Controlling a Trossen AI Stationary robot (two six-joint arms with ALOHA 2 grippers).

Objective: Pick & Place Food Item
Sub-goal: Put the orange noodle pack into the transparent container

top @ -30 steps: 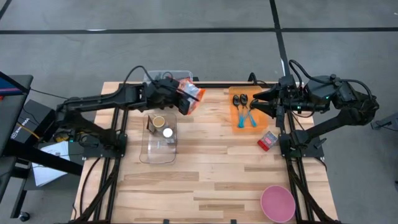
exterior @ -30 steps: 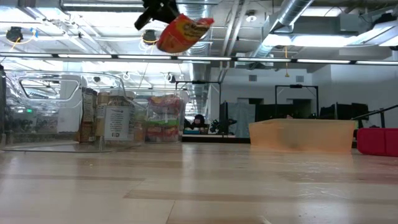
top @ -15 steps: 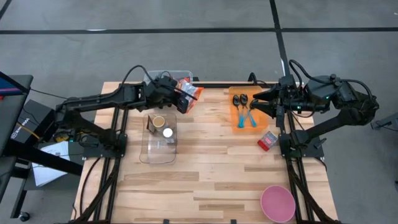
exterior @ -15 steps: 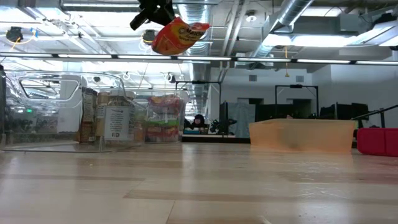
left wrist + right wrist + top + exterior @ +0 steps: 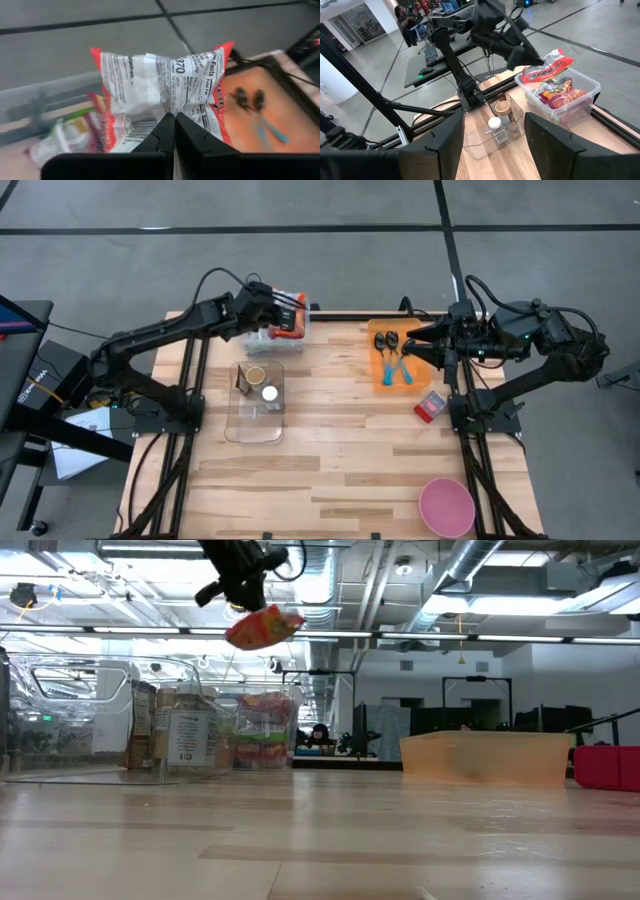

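Observation:
I will use my left gripper to set the red-and-white snack bag down in the clear bin [image 5: 271, 325] beside the other snack packets.
A red-and-white snack bag [image 5: 160, 82] hangs in the air with my left gripper [image 5: 175, 131] shut on it. In the high view the bag [image 5: 292, 323] is over the clear bin [image 5: 300, 332] at the table's far edge. The bin [image 5: 580, 97] holds other snack packets. In the low view the bag [image 5: 262, 628] hangs high above the table under my left gripper [image 5: 240, 585]. My right gripper [image 5: 418, 345] waits open above the orange tray [image 5: 385, 375], touching nothing. My left gripper pinches a crumpled fold of the bag's printed back [image 5: 172, 111] between its two fingers, near the middle of the bag. The fingers slant downward from the table's left side. The bag is lifted clear and hangs tilted below the fingers [image 5: 245, 602], above the bin.
A clear flat tray [image 5: 255, 420] with a jar and a small container lies left of centre. The orange tray holds two spoons [image 5: 392, 355]. A red box [image 5: 431, 406] lies near the right arm's base and a pink bowl [image 5: 446, 506] sits at the near right.
My left gripper has swung toward the table's far edge and a little to the left, still shut on the snack bag. The bag has travelled with it, staying lifted, and now hangs over the clear bin, slightly lower in the low view.

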